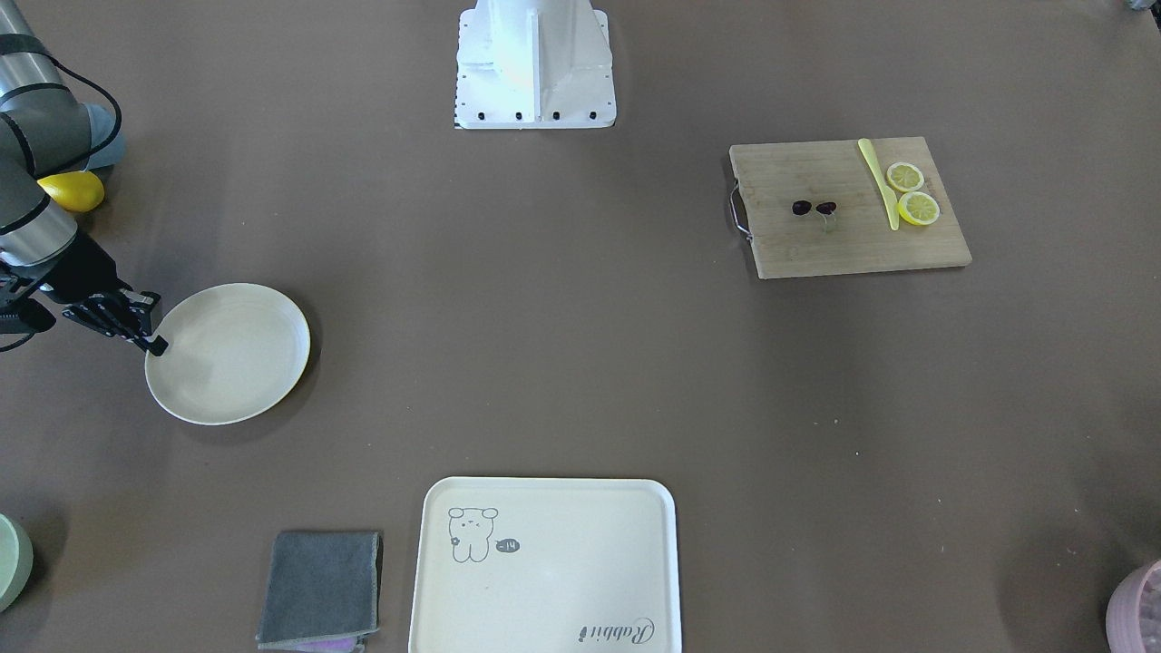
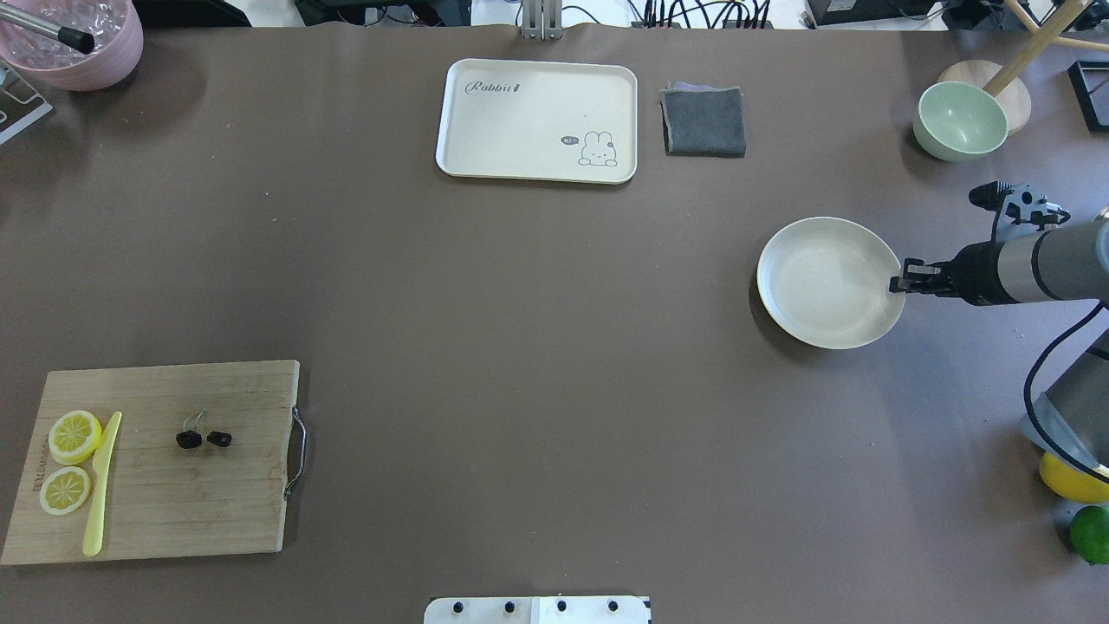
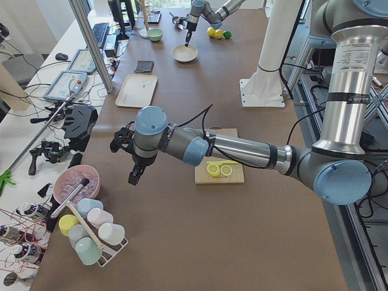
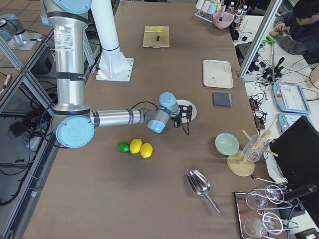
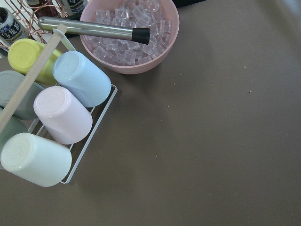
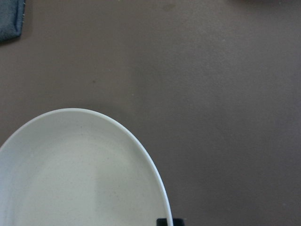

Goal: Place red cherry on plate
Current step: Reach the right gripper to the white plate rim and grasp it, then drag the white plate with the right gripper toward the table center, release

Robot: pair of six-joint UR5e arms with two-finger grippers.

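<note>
Next, my right gripper releases the plate on the bare table (image 1: pixel 573 293) between the white stand and cream tray.
The red cherry (image 2: pixel 204 438), a dark pair on thin stems, lies on a wooden cutting board (image 2: pixel 173 511) at the table's near left; it also shows in the front view as the cherry (image 1: pixel 814 209). The round cream plate (image 2: pixel 814 260) sits far to the right, bare. My right gripper (image 2: pixel 898 282) is at the plate's right rim, with its fingers closed over the edge of the plate (image 6: pixel 70 179). My left gripper (image 3: pixel 134 176) hangs above the table's left end, far from the cherry. Only the side view shows it, so I cannot tell its state.
Two lemon slices (image 2: pixel 69 459) and a yellow knife (image 2: pixel 100 485) share the board. A cream tray (image 2: pixel 537 104), grey cloth (image 2: pixel 703 121) and green bowl (image 2: pixel 960 120) line the far edge. A pink ice bowl (image 5: pixel 129 35) and cup rack (image 5: pixel 51 117) lie under the left wrist.
</note>
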